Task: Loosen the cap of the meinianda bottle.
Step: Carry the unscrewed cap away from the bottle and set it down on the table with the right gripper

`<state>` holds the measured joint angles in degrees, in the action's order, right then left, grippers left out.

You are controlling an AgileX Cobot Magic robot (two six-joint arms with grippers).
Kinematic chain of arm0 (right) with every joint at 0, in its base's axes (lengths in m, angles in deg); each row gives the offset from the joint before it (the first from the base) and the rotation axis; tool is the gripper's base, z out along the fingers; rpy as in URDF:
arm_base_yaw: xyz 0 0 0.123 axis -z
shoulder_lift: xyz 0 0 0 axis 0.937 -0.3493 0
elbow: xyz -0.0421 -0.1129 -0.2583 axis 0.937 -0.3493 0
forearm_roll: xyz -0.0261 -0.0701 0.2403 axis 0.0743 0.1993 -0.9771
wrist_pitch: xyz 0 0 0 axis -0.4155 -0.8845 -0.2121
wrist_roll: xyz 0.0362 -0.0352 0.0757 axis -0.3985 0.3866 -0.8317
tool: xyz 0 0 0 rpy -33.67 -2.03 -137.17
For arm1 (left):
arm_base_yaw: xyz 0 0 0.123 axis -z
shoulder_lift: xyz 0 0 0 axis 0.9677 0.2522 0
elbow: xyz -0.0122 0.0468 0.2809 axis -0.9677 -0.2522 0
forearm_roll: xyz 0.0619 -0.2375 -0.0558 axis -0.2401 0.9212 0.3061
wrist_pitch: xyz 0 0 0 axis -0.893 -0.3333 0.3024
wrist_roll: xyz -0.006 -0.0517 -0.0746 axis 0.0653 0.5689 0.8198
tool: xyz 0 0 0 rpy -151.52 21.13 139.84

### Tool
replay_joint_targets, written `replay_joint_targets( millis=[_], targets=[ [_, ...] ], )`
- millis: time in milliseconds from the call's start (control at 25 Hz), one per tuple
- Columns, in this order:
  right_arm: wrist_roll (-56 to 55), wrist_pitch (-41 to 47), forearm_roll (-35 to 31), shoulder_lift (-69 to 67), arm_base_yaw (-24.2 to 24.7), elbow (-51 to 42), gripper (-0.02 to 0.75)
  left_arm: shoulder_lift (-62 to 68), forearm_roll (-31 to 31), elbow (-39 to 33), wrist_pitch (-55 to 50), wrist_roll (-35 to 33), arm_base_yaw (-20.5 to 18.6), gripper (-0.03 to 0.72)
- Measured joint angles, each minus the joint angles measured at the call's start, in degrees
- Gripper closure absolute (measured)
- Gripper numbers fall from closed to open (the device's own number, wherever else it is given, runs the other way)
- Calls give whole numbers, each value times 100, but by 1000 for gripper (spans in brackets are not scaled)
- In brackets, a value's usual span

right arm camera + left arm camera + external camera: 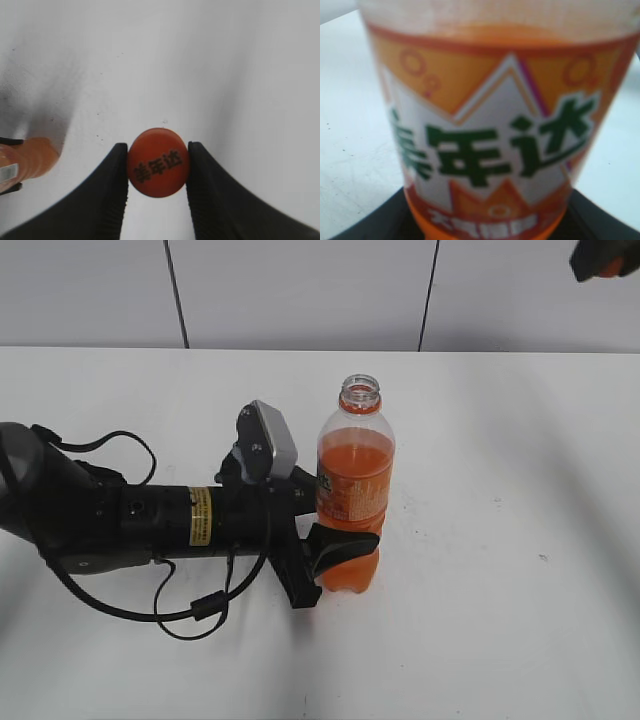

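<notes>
Next, my right gripper lets go of the orange cap on the bare white table point(570, 525) just beyond the small dark speck.
The meinianda bottle point(353, 480) is held upright above the white table, its neck open with no cap on it. My left gripper point(335, 525) is shut on its lower body. In the left wrist view the bottle's orange-and-white label point(495, 135) fills the frame. My right gripper point(157, 157) is shut on the orange cap point(158, 162), held high above the table, away from the bottle. In the exterior view the right gripper point(605, 260) with the cap shows at the top right corner. The bottle also shows at the left edge of the right wrist view point(25, 162).
The white table point(500, 570) extends around the bottle. A white panelled wall point(300, 290) stands behind it. The left arm's cables point(190, 605) hang in loops along the arm at the left.
</notes>
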<state>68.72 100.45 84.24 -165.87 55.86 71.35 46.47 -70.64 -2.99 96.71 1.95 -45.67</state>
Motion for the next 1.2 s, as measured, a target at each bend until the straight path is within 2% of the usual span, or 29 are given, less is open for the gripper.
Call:
replay_joint_targets(
  millis=[200,360,800,1000,1200],
  targets=[
    [226,-69,-263,7,834,-726,465,0,0,0,0,0,0,298],
    [245,-631,-275,7,1169,-1651,465,0,5,0,0,0,0,298],
    [229,-3337,-301,-16,1223,-4023,465,0,5,0,0,0,0,298],
    [229,-4323,-237,-424,1223,-4344,465,0,5,0,5,0,0,298],
    [224,-4856,-97,-967,1223,-4352,465,0,5,0,17,0,0,298]
  ],
)
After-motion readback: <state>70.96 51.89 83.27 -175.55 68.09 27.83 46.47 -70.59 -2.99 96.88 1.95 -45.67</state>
